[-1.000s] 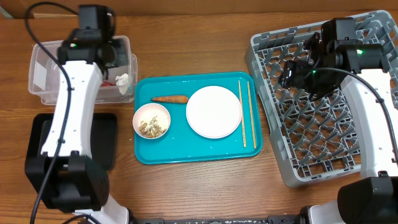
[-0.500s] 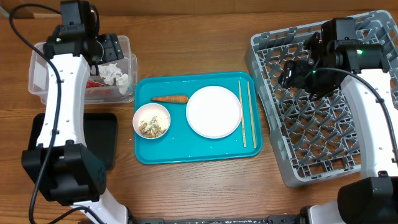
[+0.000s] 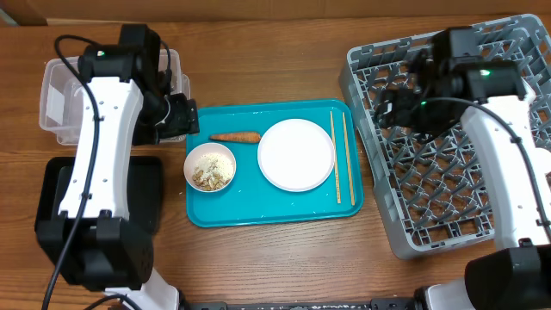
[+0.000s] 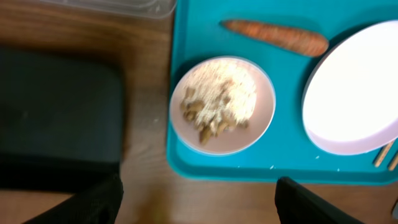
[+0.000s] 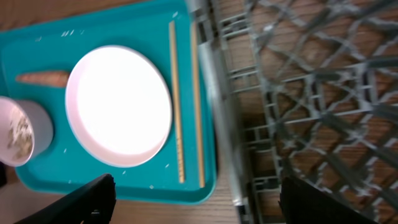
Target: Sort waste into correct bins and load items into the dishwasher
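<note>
Next, I move my right gripper to the white plate's rim [image 3: 329,175] [image 5: 164,138] on the side facing the chopsticks and close it there.
My left gripper [image 3: 178,117] hangs open and empty at the left rim of the teal tray [image 3: 258,215], just off the clear tub [image 3: 56,96]. Below it in the left wrist view are a white bowl [image 4: 222,104] of beige food scraps, an orange carrot piece [image 4: 275,37] and the white plate [image 4: 354,96]. The black tray [image 4: 56,115] lies to the left. My right gripper [image 3: 393,108] is open and empty over the left edge of the grey dish rack [image 3: 448,181]. Its wrist view shows two chopsticks [image 5: 176,99] beside the plate [image 5: 118,106].
The left arm covers most of the clear tub and part of the black tray [image 3: 146,194]. The rack's raised wall [image 5: 217,118] stands right beside the teal tray's right rim. Bare wood table [image 3: 275,258] runs along the front.
The left gripper opened over the clear tub, left a white tissue there, then swung right and forward to the teal tray's left edge. The right gripper shifted slightly left.
</note>
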Action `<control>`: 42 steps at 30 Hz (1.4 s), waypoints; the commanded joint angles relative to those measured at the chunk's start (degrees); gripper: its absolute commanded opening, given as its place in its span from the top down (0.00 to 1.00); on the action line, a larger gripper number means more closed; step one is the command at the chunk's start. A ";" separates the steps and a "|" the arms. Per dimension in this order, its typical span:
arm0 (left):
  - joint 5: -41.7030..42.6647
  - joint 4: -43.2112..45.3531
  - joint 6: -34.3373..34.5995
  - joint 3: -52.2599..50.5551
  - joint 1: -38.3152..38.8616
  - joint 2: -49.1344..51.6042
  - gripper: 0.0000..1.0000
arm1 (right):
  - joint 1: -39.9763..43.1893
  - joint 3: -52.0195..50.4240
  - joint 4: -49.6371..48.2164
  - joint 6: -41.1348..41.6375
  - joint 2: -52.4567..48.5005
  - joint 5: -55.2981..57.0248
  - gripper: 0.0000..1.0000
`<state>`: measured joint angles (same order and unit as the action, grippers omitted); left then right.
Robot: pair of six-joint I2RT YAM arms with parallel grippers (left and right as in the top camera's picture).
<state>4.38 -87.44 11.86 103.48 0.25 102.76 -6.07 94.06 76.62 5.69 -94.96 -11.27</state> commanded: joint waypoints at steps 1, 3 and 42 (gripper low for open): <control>-2.08 -1.55 1.27 0.04 -0.17 -6.95 0.19 | -3.45 -0.04 0.37 0.22 0.22 -0.79 0.14; -2.10 -2.12 1.46 -0.96 -0.11 -10.05 0.19 | -5.55 -0.52 0.04 2.12 0.22 -0.81 0.14; -4.09 12.35 3.63 -32.41 -0.22 -28.06 0.13 | -17.99 -21.38 -28.33 15.41 -11.69 3.45 0.18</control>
<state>0.60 -75.31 14.70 71.37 0.25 75.26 -23.83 72.93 48.62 20.53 -106.39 -7.16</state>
